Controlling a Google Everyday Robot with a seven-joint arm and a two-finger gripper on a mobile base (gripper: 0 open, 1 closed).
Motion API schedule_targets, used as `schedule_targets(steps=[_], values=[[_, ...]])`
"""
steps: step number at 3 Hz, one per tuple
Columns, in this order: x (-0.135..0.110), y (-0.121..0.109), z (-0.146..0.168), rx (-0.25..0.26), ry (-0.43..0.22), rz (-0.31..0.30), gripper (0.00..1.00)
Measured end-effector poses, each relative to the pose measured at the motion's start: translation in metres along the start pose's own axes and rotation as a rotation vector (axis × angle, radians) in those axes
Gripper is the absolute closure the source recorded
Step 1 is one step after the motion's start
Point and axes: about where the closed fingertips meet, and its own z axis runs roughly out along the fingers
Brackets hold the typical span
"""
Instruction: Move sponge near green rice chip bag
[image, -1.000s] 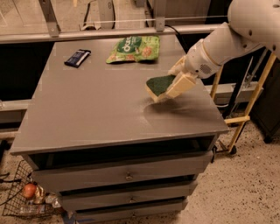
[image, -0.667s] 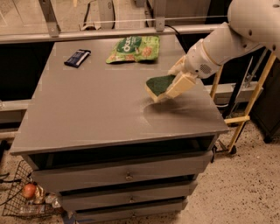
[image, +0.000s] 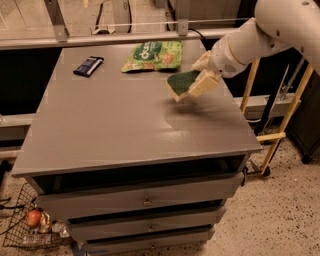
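Note:
My gripper will release the sponge against the near edge of the green rice chip bag (image: 169, 64).
The sponge (image: 181, 82), dark green on top with pale yellow foam below, is held tilted in the air above the right part of the grey cabinet top (image: 115, 130). My gripper (image: 196, 82) is shut on the sponge, its cream fingers (image: 204, 82) clamped on the sponge's right side, reaching in from the right on the white arm. The green rice chip bag (image: 152, 55) lies flat at the back of the top, a short way behind and left of the sponge.
A small dark blue wrapped bar (image: 88, 65) lies at the back left. A metal rail (image: 100, 39) runs behind the top. Yellow stand legs (image: 280, 125) are to the right. A wire basket (image: 30, 225) with an orange fruit sits on the floor at the left.
My gripper has carried the sponge up and toward the back, closer to the green rice chip bag. The bag and the blue bar have not moved.

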Motion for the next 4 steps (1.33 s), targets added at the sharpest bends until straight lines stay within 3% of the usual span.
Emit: schedule_targets(steps=[1, 2, 3, 4], values=[[-0.009, -0.052, 0.002, 0.138, -0.018, -0.065, 1.00], [-0.020, -0.088, 0.015, 0.243, -0.048, -0.086, 1.00], [-0.023, -0.109, 0.044, 0.265, -0.050, -0.088, 1.00], [-0.024, -0.108, 0.048, 0.259, -0.051, -0.089, 0.82]])
